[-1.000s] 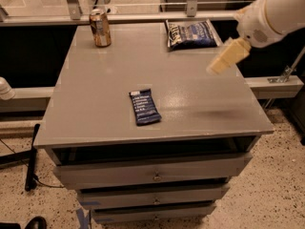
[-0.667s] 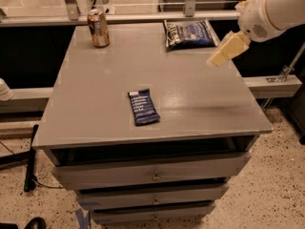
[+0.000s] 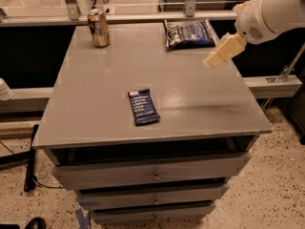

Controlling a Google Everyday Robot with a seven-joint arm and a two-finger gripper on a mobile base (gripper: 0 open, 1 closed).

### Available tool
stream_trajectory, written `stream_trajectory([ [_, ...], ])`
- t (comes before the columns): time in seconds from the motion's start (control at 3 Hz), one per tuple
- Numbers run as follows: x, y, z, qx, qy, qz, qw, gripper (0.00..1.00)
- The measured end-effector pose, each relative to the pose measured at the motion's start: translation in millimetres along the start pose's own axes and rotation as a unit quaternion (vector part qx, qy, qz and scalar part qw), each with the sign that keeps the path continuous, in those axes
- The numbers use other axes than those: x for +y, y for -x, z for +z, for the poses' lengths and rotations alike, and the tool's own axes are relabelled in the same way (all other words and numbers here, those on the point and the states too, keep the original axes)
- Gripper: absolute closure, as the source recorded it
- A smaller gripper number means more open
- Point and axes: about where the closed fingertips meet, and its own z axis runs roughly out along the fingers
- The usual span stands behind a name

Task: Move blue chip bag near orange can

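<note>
The robot's gripper needs to next move to the blue chip bag and close on the bag's middle (image 3: pixel 192 34), bunching it up between the fingers.
The blue chip bag (image 3: pixel 188 33) lies flat at the far right of the grey cabinet top (image 3: pixel 109 75), dark blue with white lettering. The orange can (image 3: pixel 98 28) stands upright at the far left corner, well apart from the bag. My gripper (image 3: pixel 215 58) hangs from the white arm (image 3: pixel 269 11) coming in from the upper right. It hovers above the cabinet's right side, just in front of and to the right of the bag, not touching it. It holds nothing that I can see.
A small flat dark blue bar wrapper (image 3: pixel 143 107) lies near the middle front of the top. Drawers (image 3: pixel 152 173) sit below the top. A metal rail (image 3: pixel 143 17) runs behind the cabinet. Cables and a black leg lie on the floor at left.
The gripper has moved a little toward the far left, closer to the chip bag. The bag, can and wrapper have not moved.
</note>
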Motion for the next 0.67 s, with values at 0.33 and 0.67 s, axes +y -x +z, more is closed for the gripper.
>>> stream_trajectory([
  [0.33,-11,12,42,-0.043,-0.011,0.033,0.9985,0.00],
  [0.67,-39,22,93,-0.077,-0.028,0.058,0.9950,0.00],
])
